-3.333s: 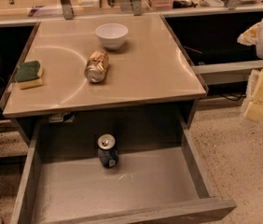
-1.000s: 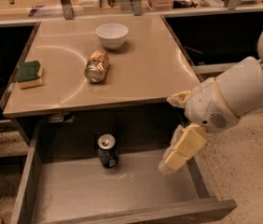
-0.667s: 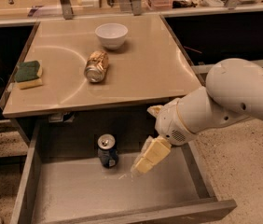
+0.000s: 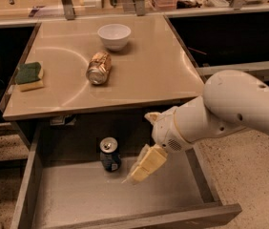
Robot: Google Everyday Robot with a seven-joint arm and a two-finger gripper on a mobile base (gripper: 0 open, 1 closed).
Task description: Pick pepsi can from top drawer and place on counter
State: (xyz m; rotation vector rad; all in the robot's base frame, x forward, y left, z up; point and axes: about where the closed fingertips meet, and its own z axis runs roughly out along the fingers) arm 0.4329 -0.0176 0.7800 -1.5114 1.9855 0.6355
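My gripper is going to close on the upper half of the pepsi can (image 4: 109, 150), just below its silver top.
The pepsi can (image 4: 109, 154) stands upright at the back middle of the open top drawer (image 4: 72, 197), dark blue with a silver top. My gripper (image 4: 135, 172) hangs over the drawer just right of the can, a short gap away, pointing down and left. The white arm (image 4: 230, 109) reaches in from the right. The beige counter (image 4: 149, 75) lies above and behind the drawer.
On the counter lie a gold can (image 4: 98, 68) on its side, a white bowl (image 4: 114, 35) behind it and a green-and-yellow sponge (image 4: 29, 76) at the left edge. Dark recessed bays flank the counter. The drawer's front wall (image 4: 139, 219) is nearest the camera.
The arm has come in from the right and moved left over the drawer, bringing the gripper close to the pepsi can. The can has not moved.
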